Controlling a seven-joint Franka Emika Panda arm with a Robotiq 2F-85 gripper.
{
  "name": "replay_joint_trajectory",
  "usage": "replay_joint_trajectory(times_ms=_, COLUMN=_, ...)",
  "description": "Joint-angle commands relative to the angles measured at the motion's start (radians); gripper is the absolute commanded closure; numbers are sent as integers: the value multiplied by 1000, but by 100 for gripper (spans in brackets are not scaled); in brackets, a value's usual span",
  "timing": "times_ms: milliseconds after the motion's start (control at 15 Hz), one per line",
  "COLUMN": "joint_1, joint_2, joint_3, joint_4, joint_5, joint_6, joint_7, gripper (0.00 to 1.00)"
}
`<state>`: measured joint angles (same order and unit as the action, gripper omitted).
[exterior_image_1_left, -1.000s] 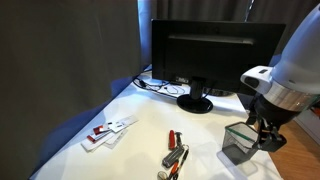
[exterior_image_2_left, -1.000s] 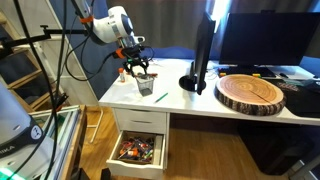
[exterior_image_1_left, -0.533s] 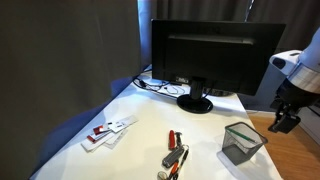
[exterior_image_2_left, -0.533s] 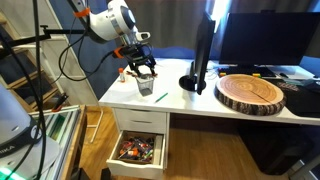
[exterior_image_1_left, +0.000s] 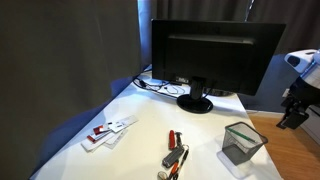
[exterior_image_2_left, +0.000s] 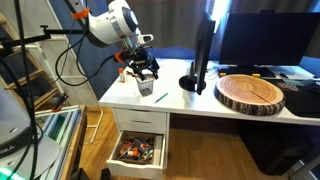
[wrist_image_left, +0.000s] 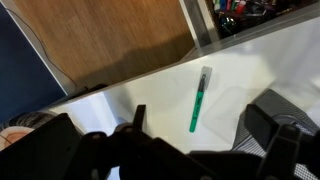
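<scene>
Next, my gripper will go to the green marker's grey end (exterior_image_1_left: 256, 137) (wrist_image_left: 203, 84), the one nearest the desk's edge, and close there.
My gripper (exterior_image_2_left: 146, 68) hangs open and empty a little above a black mesh pen cup (exterior_image_2_left: 146, 87) near the white desk's corner. In an exterior view the gripper (exterior_image_1_left: 293, 110) sits at the right edge, up and to the side of the cup (exterior_image_1_left: 240, 142). A green marker (exterior_image_2_left: 160, 97) lies flat on the desk beside the cup. In the wrist view the marker (wrist_image_left: 200, 100) lies on the white surface between my spread fingers (wrist_image_left: 195, 125), well below them. The cup's dark corner shows at the right (wrist_image_left: 290, 135).
A monitor (exterior_image_1_left: 215, 55) on its stand (exterior_image_2_left: 193, 82) is behind the cup. Red-handled tools (exterior_image_1_left: 175, 155) and cards (exterior_image_1_left: 108, 132) lie on the desk. A round wooden slab (exterior_image_2_left: 252, 92) lies further along. A drawer (exterior_image_2_left: 137, 150) below stands open.
The gripper has risen and drawn away from over the mesh cup, sliding toward the frame's edge. The cup and marker have not moved.
</scene>
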<state>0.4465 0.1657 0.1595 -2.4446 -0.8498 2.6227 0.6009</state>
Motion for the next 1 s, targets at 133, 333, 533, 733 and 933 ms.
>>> replay_joint_trajectory(times_ms=133, joint_1=-17, joint_2=50, joint_3=-56, joint_4=30, joint_5=-145, joint_6=173, joint_7=84, gripper=0)
replay_joint_trajectory(times_ms=333, joint_1=-33, joint_2=83, joint_3=-108, joint_4=41, joint_5=-218, joint_6=291, joint_7=103, gripper=0)
replay_joint_trajectory(times_ms=533, joint_1=-50, joint_2=134, joint_3=-149, joint_4=55, joint_5=-236, joint_6=365, joint_7=88, gripper=0)
replay_joint_trajectory(times_ms=733, joint_1=-63, joint_2=212, joint_3=-156, joint_4=75, joint_5=-209, joint_6=447, joint_7=59, gripper=0)
replay_joint_trajectory(times_ms=933, joint_1=-63, joint_2=279, joint_3=-158, joint_4=93, joint_5=-201, joint_6=492, joint_7=60, gripper=0)
